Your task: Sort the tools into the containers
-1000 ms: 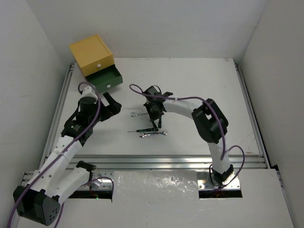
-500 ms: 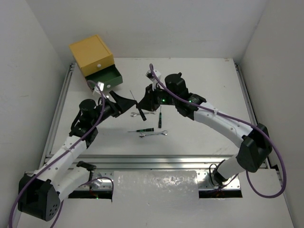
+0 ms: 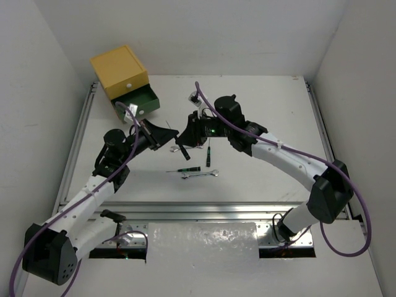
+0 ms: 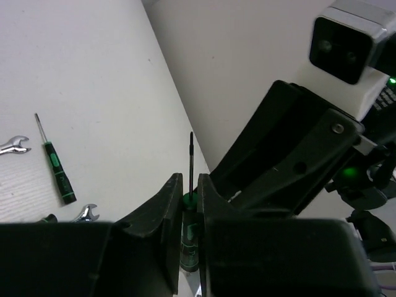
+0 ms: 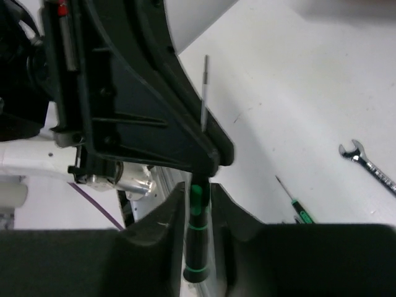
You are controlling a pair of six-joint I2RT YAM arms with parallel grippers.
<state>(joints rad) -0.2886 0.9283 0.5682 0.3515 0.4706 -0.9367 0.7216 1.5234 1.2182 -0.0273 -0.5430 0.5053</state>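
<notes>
My left gripper pinches the green-and-black screwdriver only by the front end of its handle. It should take the middle of that handle (image 3: 183, 150) before the green drawer.
Above the table's middle my two grippers meet tip to tip. A green-and-black screwdriver (image 4: 189, 216) sits between them, its thin shaft pointing up. My left gripper (image 4: 190, 182) (image 3: 172, 137) is shut on the green end of its handle. My right gripper (image 5: 201, 189) (image 3: 187, 136) stands round the black part of that handle (image 5: 198, 247), slightly open, with a thin gap showing beside it. On the table lie a green-handled screwdriver (image 3: 184, 169), a black one (image 3: 208, 154) and two silver wrenches (image 3: 200, 175) (image 3: 178, 149). The yellow drawer (image 3: 119, 71) is closed. The green drawer (image 3: 139, 104) under it is pulled out.
The stacked drawers stand at the back left corner by the side rail (image 3: 79, 139). White walls close in the table on three sides. The loose tools lie just below and to the right of the meeting grippers.
The right arm lifted the screwdriver off the table toward the left arm. My left gripper came in and shut on its handle. The right jaws have eased apart.
</notes>
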